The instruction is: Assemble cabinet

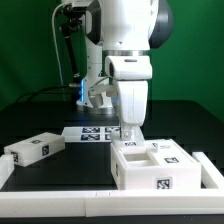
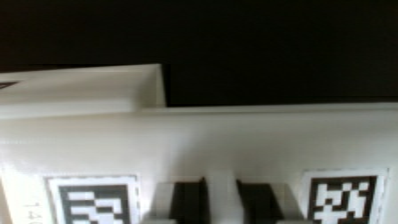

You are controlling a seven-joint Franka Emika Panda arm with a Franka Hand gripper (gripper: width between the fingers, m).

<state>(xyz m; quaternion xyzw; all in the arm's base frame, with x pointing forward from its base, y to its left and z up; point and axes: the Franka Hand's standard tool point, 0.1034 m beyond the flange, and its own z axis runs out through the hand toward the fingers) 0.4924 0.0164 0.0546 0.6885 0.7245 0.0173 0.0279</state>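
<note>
My gripper needs to release the white tagged door once it is in the open slot of the white box [image 1: 135, 155], letting it go there.
The cabinet's open white box [image 1: 160, 172] stands at the exterior view's right, with square tags on its top and front. My gripper [image 1: 128, 137] points straight down at the box's far left rim. In the wrist view the gripper [image 2: 222, 200] has its two dark fingers [image 2: 185, 202] tight on either side of the thin white handle of a door [image 2: 214, 140], between two tags. A small white drawer block [image 1: 34, 150] with a tag lies apart at the exterior view's left.
The marker board [image 1: 92, 133] lies flat behind the gripper. A low white rail [image 1: 60, 184] runs along the table's front and up the right side beside the box. A white wall of the box [image 2: 80, 88] shows beyond the held door in the wrist view.
</note>
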